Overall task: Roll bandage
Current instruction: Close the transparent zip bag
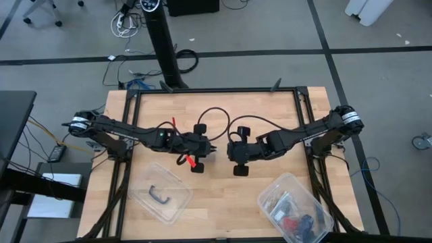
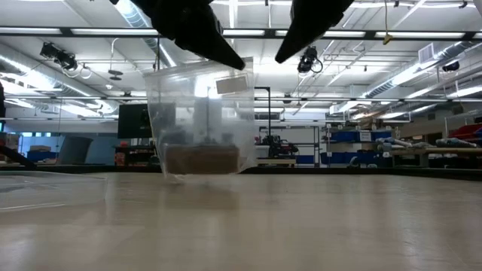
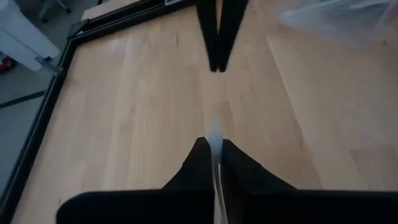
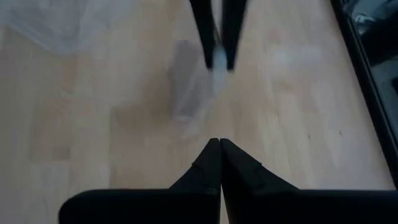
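Note:
My right gripper, shut and pointing down beside the bag's top corner, should open, level out and pinch the bag's edge (image 4: 219, 59) by my left gripper.
A clear plastic bag (image 2: 199, 113) hangs upright at the table's middle. A brown bandage (image 2: 202, 159) lies at the bag's bottom. My left gripper (image 1: 212, 150) is shut on the bag's top; its tip also shows in the low view (image 2: 230, 60). My right gripper (image 1: 227, 150) faces it tip to tip, shut and empty, a little apart from the bag (image 4: 194, 87); it also shows in the low view (image 2: 280, 56) and its own wrist view (image 4: 219, 143). My left gripper pinches the bag's top edge (image 3: 216, 127) between its two fingers, at the top corner (image 2: 239, 69) nearest my right gripper. The fingers slant down from the table's left. The bag hangs upright below them. Whether its bottom touches the table I cannot tell.
A clear tub with a black handle piece (image 1: 160, 194) stands near the front left. A second clear tub (image 1: 295, 210) with several small items stands at the front right. A black rail frame (image 1: 216, 91) borders the wooden table.

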Tool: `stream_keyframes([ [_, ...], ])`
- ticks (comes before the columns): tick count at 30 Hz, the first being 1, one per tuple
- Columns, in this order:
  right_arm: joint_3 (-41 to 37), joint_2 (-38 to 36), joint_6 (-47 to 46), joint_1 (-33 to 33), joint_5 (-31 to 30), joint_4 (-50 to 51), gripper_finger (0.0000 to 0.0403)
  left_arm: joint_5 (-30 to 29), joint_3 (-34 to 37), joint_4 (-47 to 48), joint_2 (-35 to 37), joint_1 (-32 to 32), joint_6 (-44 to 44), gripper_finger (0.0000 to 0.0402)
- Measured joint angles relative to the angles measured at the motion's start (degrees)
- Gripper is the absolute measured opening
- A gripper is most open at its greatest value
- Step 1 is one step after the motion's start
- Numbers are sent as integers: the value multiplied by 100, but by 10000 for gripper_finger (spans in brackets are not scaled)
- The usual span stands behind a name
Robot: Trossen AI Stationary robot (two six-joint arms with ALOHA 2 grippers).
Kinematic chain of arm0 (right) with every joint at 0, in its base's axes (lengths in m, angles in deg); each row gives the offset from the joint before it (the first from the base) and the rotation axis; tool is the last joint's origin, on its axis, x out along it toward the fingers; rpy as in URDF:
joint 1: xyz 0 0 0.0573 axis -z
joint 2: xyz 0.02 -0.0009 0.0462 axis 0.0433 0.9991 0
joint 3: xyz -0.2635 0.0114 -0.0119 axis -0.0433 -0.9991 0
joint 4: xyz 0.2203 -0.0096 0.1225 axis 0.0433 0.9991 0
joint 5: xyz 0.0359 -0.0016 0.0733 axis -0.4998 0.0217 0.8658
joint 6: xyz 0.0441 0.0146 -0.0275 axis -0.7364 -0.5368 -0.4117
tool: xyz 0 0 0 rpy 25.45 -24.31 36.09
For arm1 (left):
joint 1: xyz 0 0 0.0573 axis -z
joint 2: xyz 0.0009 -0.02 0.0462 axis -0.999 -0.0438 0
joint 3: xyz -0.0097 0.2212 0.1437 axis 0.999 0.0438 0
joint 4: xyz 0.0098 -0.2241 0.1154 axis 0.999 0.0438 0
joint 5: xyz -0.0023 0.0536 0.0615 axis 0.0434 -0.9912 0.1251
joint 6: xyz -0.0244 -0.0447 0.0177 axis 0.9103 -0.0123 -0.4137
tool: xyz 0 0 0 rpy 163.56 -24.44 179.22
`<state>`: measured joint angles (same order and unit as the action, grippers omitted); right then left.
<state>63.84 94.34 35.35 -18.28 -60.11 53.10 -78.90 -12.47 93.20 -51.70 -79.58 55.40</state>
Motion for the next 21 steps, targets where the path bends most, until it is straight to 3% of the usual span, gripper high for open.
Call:
stream_keyframes([
  [7,0,0,-115,-7,65,-492,5,-19,-7,-88,9,45,16,7],
  [21,0,0,-198,79,458,-911,104,-2,-9,-375,9,172,-126,7],
])
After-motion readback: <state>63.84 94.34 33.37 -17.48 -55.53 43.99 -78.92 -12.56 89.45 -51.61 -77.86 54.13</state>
